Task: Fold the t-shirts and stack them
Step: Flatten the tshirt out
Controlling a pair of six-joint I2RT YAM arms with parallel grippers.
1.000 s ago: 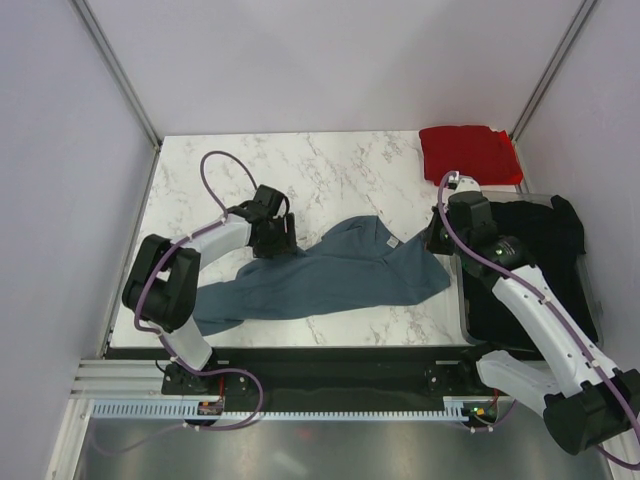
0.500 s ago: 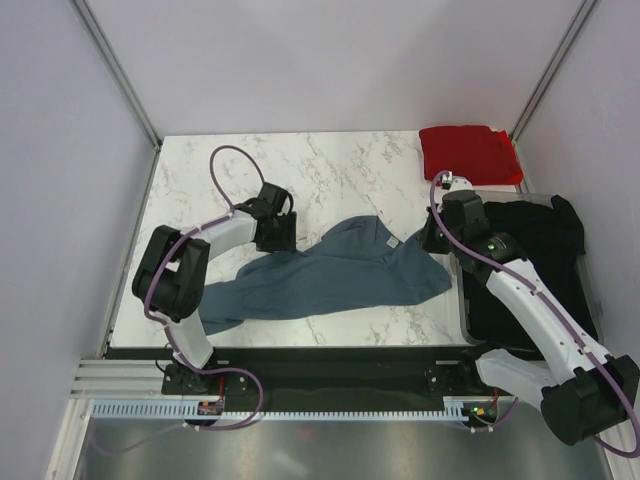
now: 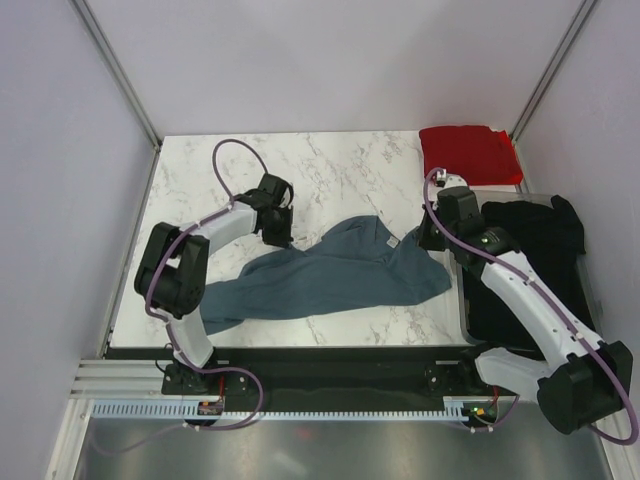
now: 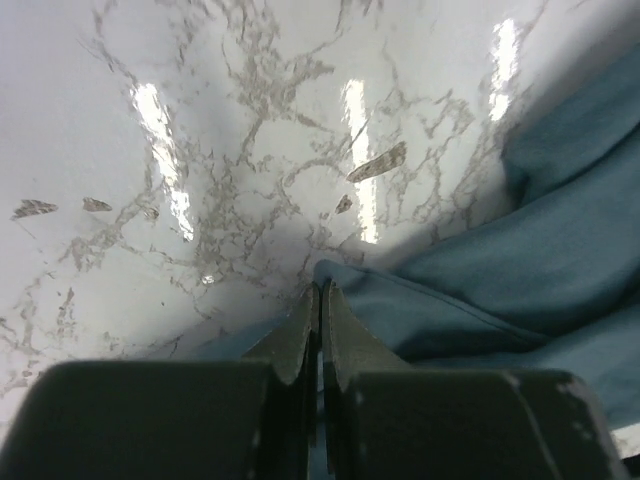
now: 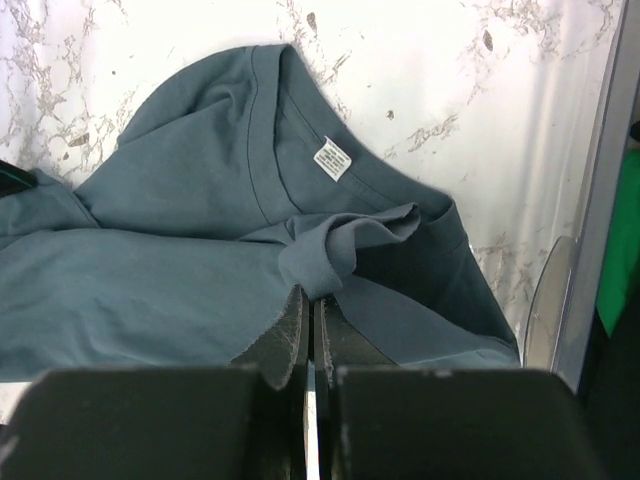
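Note:
The blue-grey t-shirt lies bunched in a long heap, so the robot should spread it open and take its near corner point(image 3: 218, 321) with the left gripper before lifting it.
A slate blue-grey t-shirt point(image 3: 330, 278) lies crumpled and stretched across the marble table point(image 3: 340, 165). At its upper left corner, my left gripper point(image 3: 279, 233) is shut on the cloth's edge. The left wrist view shows that gripper point(image 4: 320, 292) pinching a folded corner of the shirt point(image 4: 520, 260). My right gripper point(image 3: 431, 238) is shut on a fold at the shirt's right side. In the right wrist view the gripper point(image 5: 312, 295) holds a bunched fold below the neck label point(image 5: 333, 158). A folded red t-shirt point(image 3: 468, 152) lies at the back right. Black t-shirts point(image 3: 530, 265) fill the bin.
A clear-walled bin point(image 3: 463, 300) stands at the table's right side, its rim point(image 5: 598, 200) close to my right gripper. Grey walls close in the table at the back and on both sides.
My left gripper has gone from open to shut on the shirt's upper left edge and moved a little toward the back. The right arm has shifted slightly back and left with its fold.

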